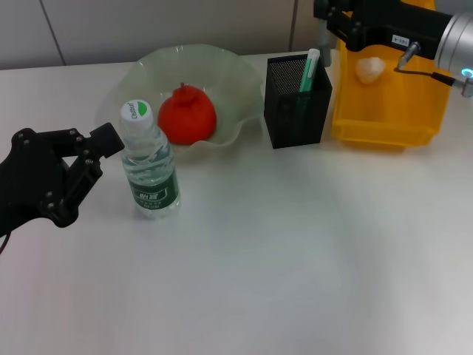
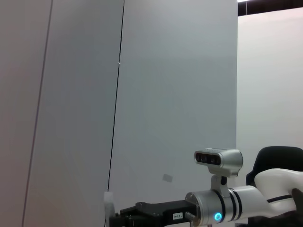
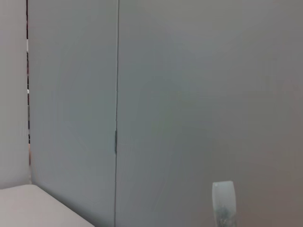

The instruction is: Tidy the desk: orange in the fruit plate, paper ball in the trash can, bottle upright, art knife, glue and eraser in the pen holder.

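Note:
I should use my right gripper to put the grey stick down in the black pen holder (image 1: 281,71) next to the green and white item.
The bottle (image 1: 148,166) stands upright on the white desk, clear with a white cap and green label. My left gripper (image 1: 100,155) is just to its left, shut and not touching it. The orange (image 1: 187,115) lies in the pale green fruit plate (image 1: 240,81) behind the bottle. A black mesh pen holder (image 1: 297,103) holds a green and white stick-shaped item (image 1: 310,70); I cannot tell whether it is the art knife or the glue. The eraser is hidden. The paper ball (image 1: 369,68) lies in the yellow trash can (image 1: 384,118). My right gripper (image 1: 330,16) hovers above the holder and can.
The white desk (image 1: 295,244) stretches bare in front of the objects. The left wrist view shows a grey wall and my right arm (image 2: 213,213). In the right wrist view I see the wall and a desk corner (image 3: 28,205).

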